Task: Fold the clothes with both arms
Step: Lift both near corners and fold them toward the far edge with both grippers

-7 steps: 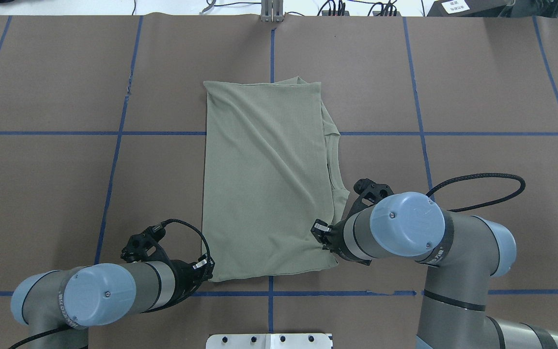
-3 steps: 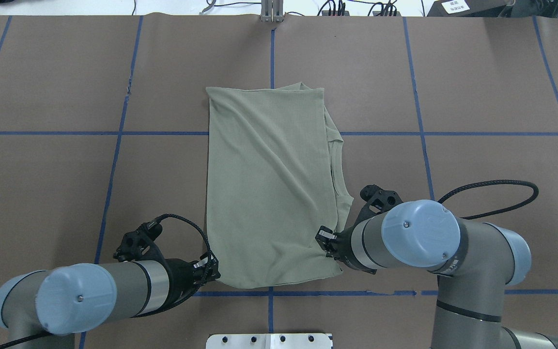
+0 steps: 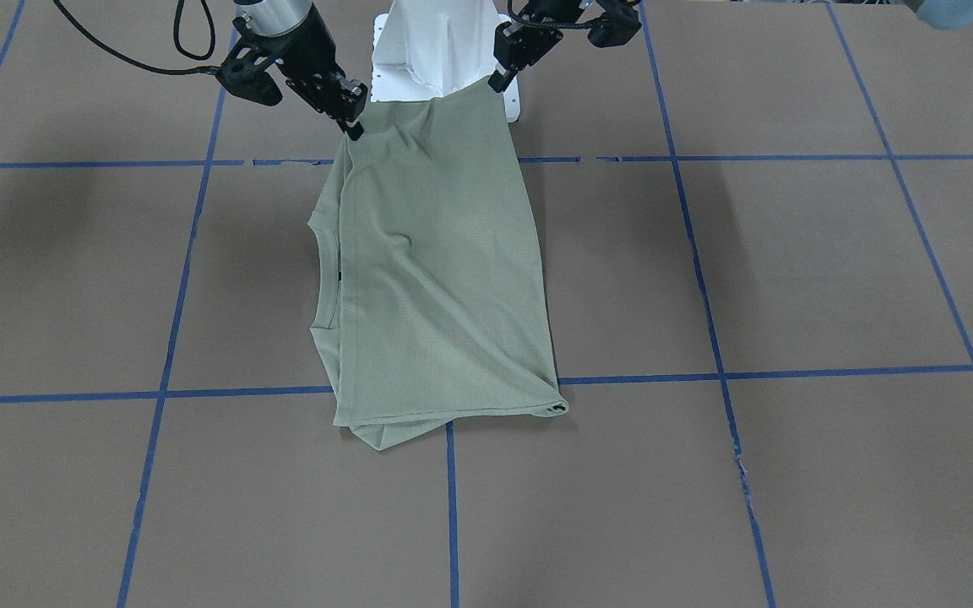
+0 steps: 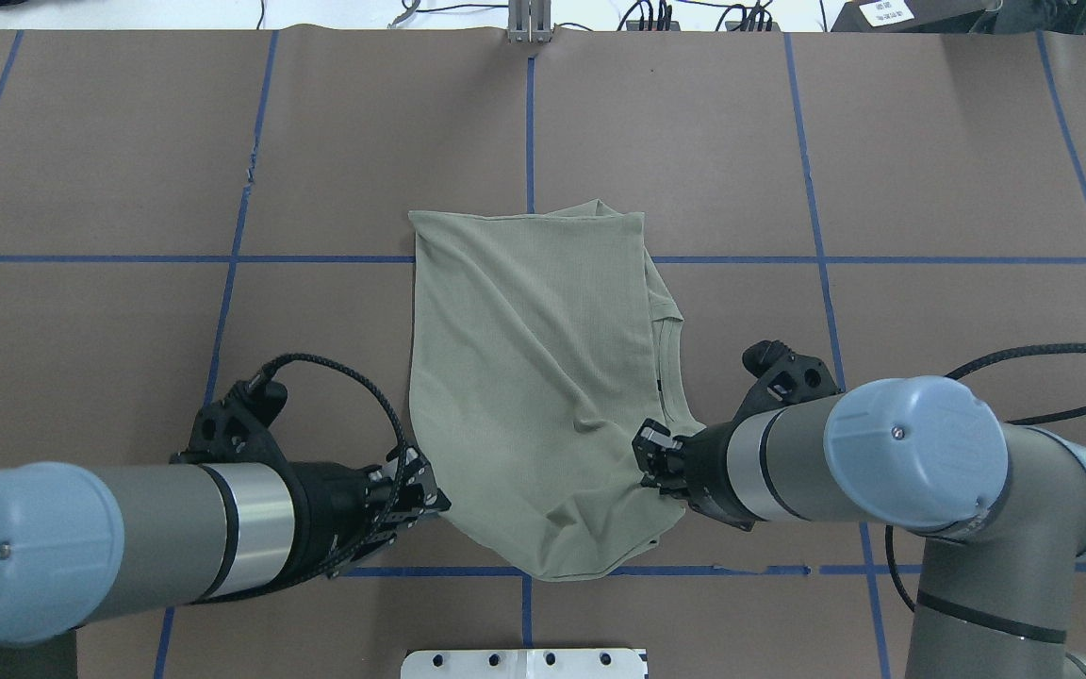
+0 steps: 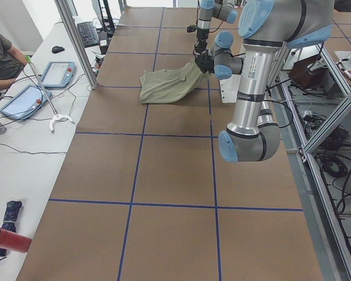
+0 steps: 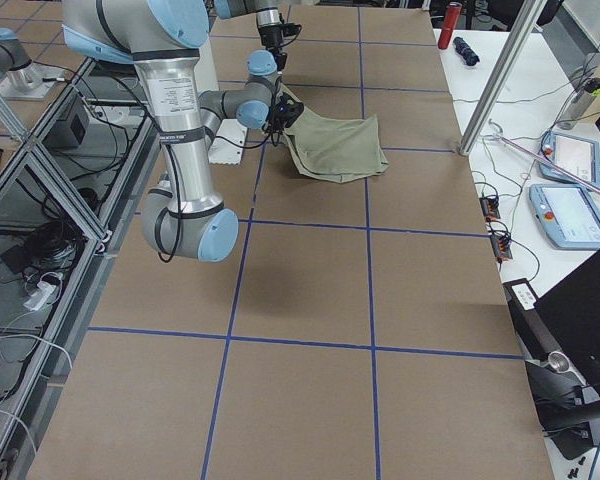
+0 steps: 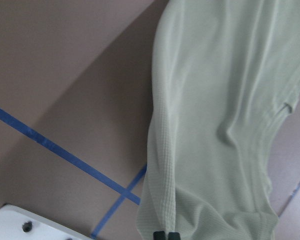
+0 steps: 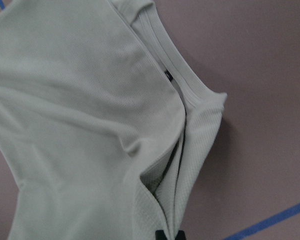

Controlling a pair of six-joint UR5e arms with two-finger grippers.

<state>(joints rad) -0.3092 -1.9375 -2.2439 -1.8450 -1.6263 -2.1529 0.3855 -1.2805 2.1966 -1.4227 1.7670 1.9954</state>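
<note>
My right gripper is going to release the lifted corner on the sage-green shirt's far corner (image 3: 341, 394), where the blue tape meets it.
The sage-green shirt (image 4: 543, 377) is folded into a long panel in the middle of the table, its round neck (image 4: 670, 330) on the right side of the overhead view. Its near edge is lifted off the table while its far edge (image 3: 453, 414) rests on the brown surface. My left gripper (image 4: 435, 500) is shut on the near left corner, and its tips (image 7: 166, 235) pinch the cloth (image 7: 220, 115). My right gripper (image 4: 647, 453) is shut on the near right corner; the neck ribbing and black label (image 8: 169, 75) show above its tips (image 8: 169, 234). The cloth sags between them.
The white pedestal base (image 4: 524, 663) stands just behind the lifted edge. Blue tape lines (image 4: 222, 259) grid the brown table. A person (image 5: 0, 58) sits at a side bench with tablets (image 5: 57, 73). A metal post (image 5: 76, 41) rises at the table's far edge.
Both grippers have risen and drawn back toward the base with the near corners. The shirt has slid toward the robot, and its near edge now hangs bunched.
</note>
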